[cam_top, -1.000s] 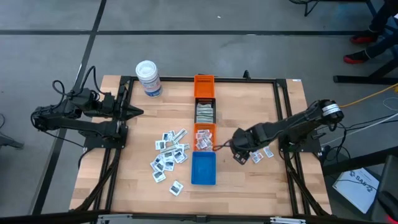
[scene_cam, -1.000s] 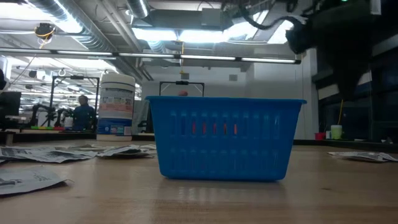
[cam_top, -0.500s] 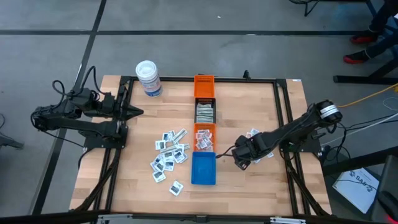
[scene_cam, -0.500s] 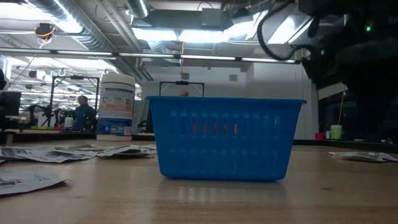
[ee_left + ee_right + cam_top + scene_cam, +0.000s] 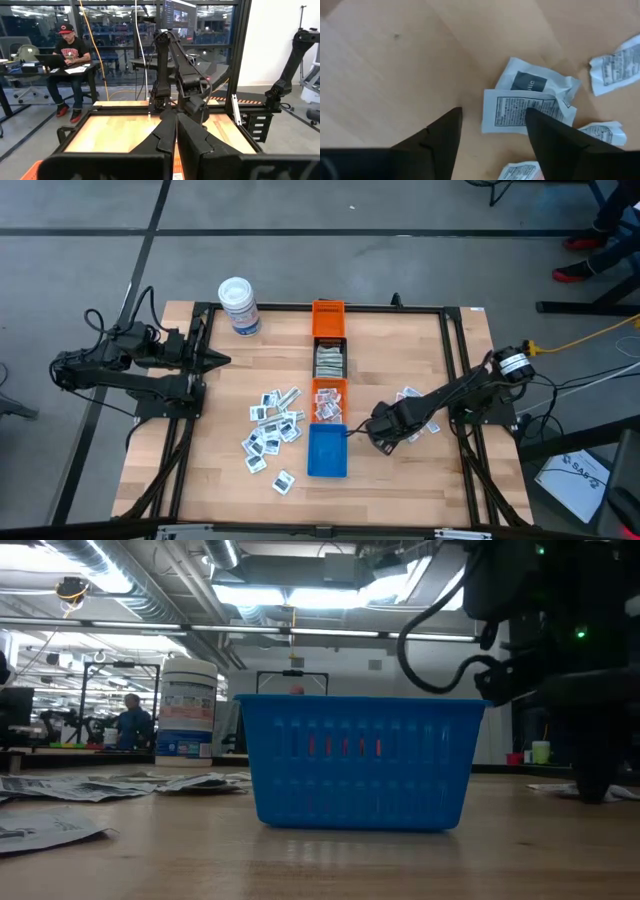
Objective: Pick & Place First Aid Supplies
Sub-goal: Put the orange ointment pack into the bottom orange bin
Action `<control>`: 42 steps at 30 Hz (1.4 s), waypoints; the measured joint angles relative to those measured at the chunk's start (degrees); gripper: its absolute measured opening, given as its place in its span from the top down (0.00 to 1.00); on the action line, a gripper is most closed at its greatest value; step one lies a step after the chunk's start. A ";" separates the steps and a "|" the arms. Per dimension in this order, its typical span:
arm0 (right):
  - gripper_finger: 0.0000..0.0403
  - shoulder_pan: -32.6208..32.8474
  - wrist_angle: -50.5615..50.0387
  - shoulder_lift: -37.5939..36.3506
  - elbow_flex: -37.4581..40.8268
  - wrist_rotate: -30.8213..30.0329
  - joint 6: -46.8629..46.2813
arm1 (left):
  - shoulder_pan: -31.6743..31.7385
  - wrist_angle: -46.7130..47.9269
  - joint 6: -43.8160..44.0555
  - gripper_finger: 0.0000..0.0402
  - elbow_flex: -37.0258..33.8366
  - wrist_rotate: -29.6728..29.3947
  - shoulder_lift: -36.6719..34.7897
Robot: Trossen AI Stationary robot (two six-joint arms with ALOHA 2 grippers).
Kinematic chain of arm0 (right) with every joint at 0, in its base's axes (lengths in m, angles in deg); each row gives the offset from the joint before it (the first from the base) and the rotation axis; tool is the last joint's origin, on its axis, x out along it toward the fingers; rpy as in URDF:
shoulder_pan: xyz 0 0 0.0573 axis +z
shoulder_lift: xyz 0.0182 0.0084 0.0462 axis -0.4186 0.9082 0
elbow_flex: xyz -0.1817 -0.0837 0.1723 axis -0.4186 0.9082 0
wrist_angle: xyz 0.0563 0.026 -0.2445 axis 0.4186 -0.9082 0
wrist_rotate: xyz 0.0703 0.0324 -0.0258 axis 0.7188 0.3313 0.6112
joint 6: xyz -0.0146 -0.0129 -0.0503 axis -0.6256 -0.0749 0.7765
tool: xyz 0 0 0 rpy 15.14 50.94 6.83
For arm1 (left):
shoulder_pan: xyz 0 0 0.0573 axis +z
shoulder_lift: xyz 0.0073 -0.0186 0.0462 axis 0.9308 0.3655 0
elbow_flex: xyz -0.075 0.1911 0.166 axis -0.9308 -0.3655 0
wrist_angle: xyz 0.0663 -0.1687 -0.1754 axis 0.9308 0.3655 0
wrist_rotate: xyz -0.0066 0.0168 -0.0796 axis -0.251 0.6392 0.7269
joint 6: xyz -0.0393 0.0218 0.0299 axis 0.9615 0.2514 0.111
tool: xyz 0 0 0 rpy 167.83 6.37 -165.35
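Note:
The flat packet lies over another packet. My right gripper should pinch only the flat packet's loose end (image 5: 490,111), clear of the packet beneath, before lifting it.
The first aid supplies are small white printed packets. One pile (image 5: 272,428) lies left of the bins, and a smaller cluster (image 5: 415,415) lies right of the blue bin (image 5: 327,450). My right gripper (image 5: 385,435) points down over that cluster's near-left edge, low above the table and open. In the right wrist view a flat packet (image 5: 520,112) lies partly between its fingers, resting on another packet (image 5: 535,82). My left gripper (image 5: 222,361) waits shut and level at the table's left edge. My right gripper comes from above, pointing down. One finger (image 5: 555,145) stands over the edge (image 5: 532,116) of the flat packet, which lies on the table. I cannot tell whether the finger touches it.
An orange bin (image 5: 328,317), a black bin (image 5: 329,361) with pale strips, a second orange bin (image 5: 329,400) and the blue bin stand in a row down the table's middle. A white tub (image 5: 239,305) stands far left. More packets (image 5: 615,65) lie beside the gripper.
My right gripper has sunk toward the table and drifted a little toward the near edge, coming down onto the packets right of the blue bin. The packets lie as before.

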 joint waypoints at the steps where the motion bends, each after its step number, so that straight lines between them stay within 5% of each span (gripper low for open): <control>1: 0.48 -0.18 0.34 0.39 0.00 0.16 0.46 | 0.00 0.00 0.02 0.97 0.00 0.02 0.02; 13: 0.75 -0.72 1.51 -0.70 0.08 1.04 0.72 | 0.00 0.00 0.01 0.97 0.00 0.01 0.02; 26: 0.89 -0.79 1.83 -0.62 -0.94 2.69 0.74 | 0.00 0.00 0.02 0.97 0.00 0.00 0.02; 35: 0.90 -0.79 1.76 -0.60 -1.90 1.45 0.76 | -0.02 0.00 0.00 0.97 0.00 0.02 0.00; 42: 0.79 -0.77 2.17 -0.60 -1.95 1.51 0.55 | -0.01 0.00 0.01 0.97 0.00 0.01 0.02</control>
